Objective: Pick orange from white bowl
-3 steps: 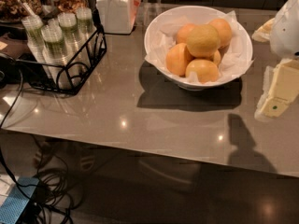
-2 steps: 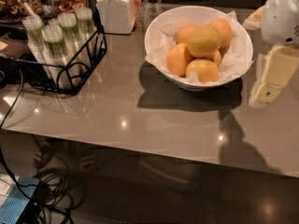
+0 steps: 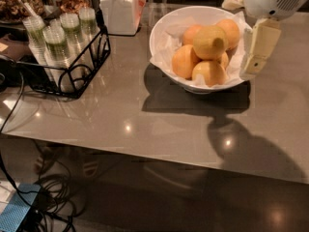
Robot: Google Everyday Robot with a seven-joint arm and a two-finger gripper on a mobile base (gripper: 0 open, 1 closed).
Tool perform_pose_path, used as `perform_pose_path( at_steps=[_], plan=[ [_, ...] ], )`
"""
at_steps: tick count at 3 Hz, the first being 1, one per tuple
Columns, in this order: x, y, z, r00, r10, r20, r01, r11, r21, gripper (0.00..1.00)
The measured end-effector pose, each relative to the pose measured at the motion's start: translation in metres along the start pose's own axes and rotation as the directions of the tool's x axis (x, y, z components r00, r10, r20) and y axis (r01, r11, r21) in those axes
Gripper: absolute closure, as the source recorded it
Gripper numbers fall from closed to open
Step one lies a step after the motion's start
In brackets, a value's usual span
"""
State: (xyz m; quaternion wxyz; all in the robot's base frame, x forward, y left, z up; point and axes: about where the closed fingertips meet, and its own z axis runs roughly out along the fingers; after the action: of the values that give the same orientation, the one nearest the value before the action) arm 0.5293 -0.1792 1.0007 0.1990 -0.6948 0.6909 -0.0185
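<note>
My gripper will close on the nearest side of the dull-yellow orange (image 3: pixel 220 43), which is lying on top of the smaller fruits that I see in the white bowl.
The white bowl (image 3: pixel 161 30), lined with crumpled white paper, stands at the back middle of the grey table. The orange (image 3: pixel 209 42), a large dull-yellow fruit with a dark stem dimple, lies on top of several smaller, deeper-orange fruits (image 3: pixel 183 62) in it. My gripper (image 3: pixel 259 50) hangs from the top right, its cream finger just over the bowl's right rim, to the right of the orange and apart from it.
A black wire rack (image 3: pixel 72 69) with several green-capped cups stands at the left. A white lidded jar (image 3: pixel 119 8) stands behind it, left of the bowl. The table's front edge (image 3: pixel 145 153) runs across the middle; cables lie on the floor below.
My gripper has moved left and up, from beside the table's right edge to the bowl's right rim. The bowl and fruit have not moved.
</note>
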Motion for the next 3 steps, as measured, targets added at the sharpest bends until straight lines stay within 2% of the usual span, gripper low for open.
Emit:
perform_pose_path(
  at_steps=[1, 2, 3],
  plan=[
    [-0.002, -0.006, -0.004, 1.0, -0.001, 0.007, 0.001, 0.9997, 0.024, 0.0],
    [0.005, -0.012, 0.003, 1.0, 0.01, 0.019, -0.011, 0.9997, 0.024, 0.0],
    [0.01, -0.032, 0.018, 0.999, -0.008, 0.043, 0.008, 1.0, 0.003, 0.0]
  ],
)
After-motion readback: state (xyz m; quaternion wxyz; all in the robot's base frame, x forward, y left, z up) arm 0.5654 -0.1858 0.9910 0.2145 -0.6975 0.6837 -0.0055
